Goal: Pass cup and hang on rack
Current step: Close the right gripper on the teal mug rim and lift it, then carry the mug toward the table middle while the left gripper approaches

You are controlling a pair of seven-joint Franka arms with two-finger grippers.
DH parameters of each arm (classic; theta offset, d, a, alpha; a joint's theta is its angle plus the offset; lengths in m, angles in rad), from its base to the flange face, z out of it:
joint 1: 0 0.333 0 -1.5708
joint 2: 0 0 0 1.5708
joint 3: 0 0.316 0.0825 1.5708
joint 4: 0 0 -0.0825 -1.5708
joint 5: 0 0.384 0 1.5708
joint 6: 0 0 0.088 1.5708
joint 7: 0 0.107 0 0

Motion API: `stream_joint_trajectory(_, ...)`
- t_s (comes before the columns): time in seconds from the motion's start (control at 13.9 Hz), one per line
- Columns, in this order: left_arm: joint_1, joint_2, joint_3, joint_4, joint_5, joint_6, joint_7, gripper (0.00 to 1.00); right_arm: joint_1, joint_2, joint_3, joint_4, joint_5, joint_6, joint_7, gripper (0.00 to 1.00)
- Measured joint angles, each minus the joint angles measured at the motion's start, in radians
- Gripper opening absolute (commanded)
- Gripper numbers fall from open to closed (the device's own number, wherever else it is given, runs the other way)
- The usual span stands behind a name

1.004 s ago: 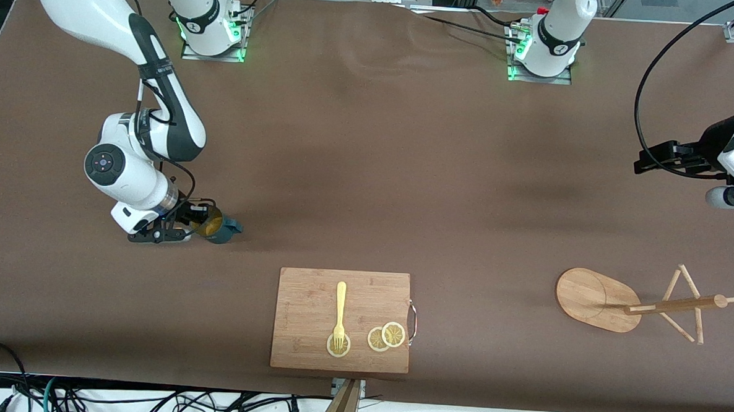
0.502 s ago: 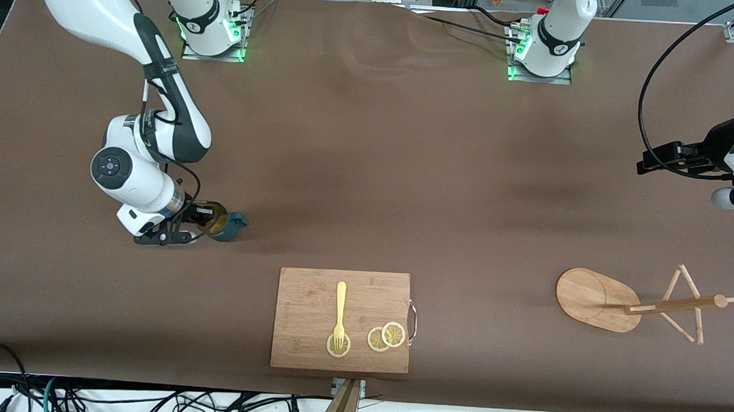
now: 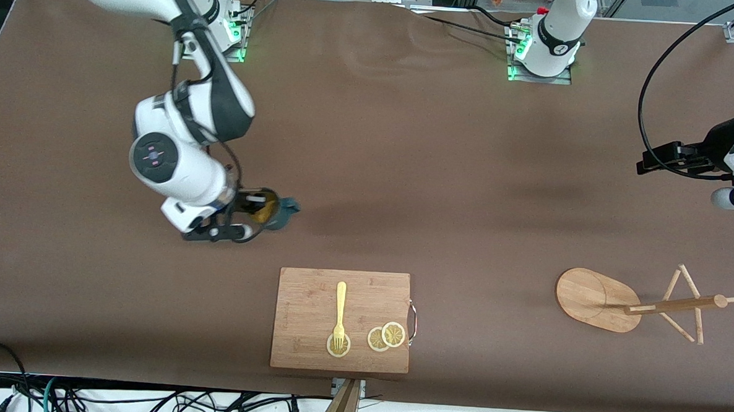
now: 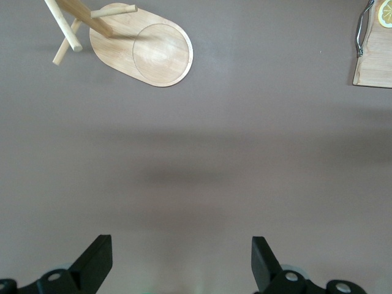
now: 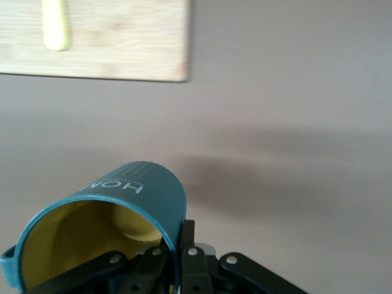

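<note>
My right gripper will let go of the dark teal cup on the bare table (image 3: 429, 171), at a spot much closer to my base than the metal handle of the cutting board.
My right gripper (image 3: 256, 212) is shut on the rim of the dark teal cup (image 3: 274, 211), one finger inside the yellow interior and one outside, and holds it lifted over the bare table between the right arm's base and the cutting board. In the right wrist view the cup (image 5: 116, 226) is tilted with its mouth toward the camera. The wooden rack (image 3: 623, 301) stands upright near the left arm's end of the table; its oval base (image 4: 150, 52) shows in the left wrist view. My left gripper (image 4: 177, 263) is open and empty, above the table near that end.
A rectangular wooden cutting board (image 3: 342, 319) with a yellow fork (image 3: 339, 313) and lemon slices (image 3: 386, 335) lies nearer the front camera than the cup. The board's edge (image 5: 92, 40) shows in the right wrist view.
My right gripper has lifted the cup off the table and carried it toward the table's middle. The left arm has barely moved.
</note>
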Motion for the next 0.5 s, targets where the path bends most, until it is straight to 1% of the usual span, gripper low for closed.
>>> stream_joint_trajectory(0.22, 0.0, 0.002, 0.0, 0.0, 0.0, 0.0, 0.0, 1.0, 0.164, 0.057, 0.004, 0.067, 0.001, 0.0, 0.222, 0.0)
stream_joint_trajectory(0.5, 0.001, 0.007, 0.0, 0.0, 0.0, 0.0, 0.0, 1.0, 0.343, 0.19, 0.004, 0.221, 0.0, 0.004, 0.436, 0.0)
